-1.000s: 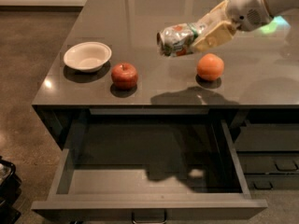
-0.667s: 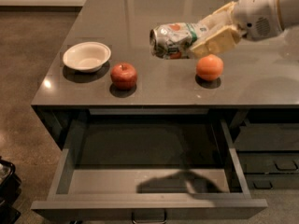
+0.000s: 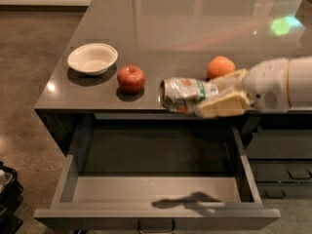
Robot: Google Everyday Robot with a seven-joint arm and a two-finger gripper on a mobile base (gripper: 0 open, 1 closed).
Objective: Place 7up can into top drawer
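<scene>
Next, my gripper releases the 7up can, now over the counter's front edge, on the dark drawer's bottom, just behind the arm's shadow [image 3: 181, 160].
My gripper [image 3: 214, 95] comes in from the right on a white arm and is shut on the 7up can [image 3: 185, 95], a dented silver can with a white and green label. It holds the can on its side, in the air over the counter's front edge and the back of the open top drawer [image 3: 156, 189]. The drawer is pulled fully out below the counter, dark grey inside, with a small metal handle at its front. The arm's shadow lies on the drawer floor.
On the grey counter [image 3: 195, 38] sit a white bowl [image 3: 92, 58] at the left, a red apple [image 3: 131, 78] beside it, and an orange [image 3: 220, 66] just behind the gripper. Narrower closed drawers [image 3: 285, 169] stand to the right. Brown floor lies to the left.
The gripper with the can has moved down and toward the front, from above the counter to over the drawer's back. The shadow in the drawer has shifted toward its front.
</scene>
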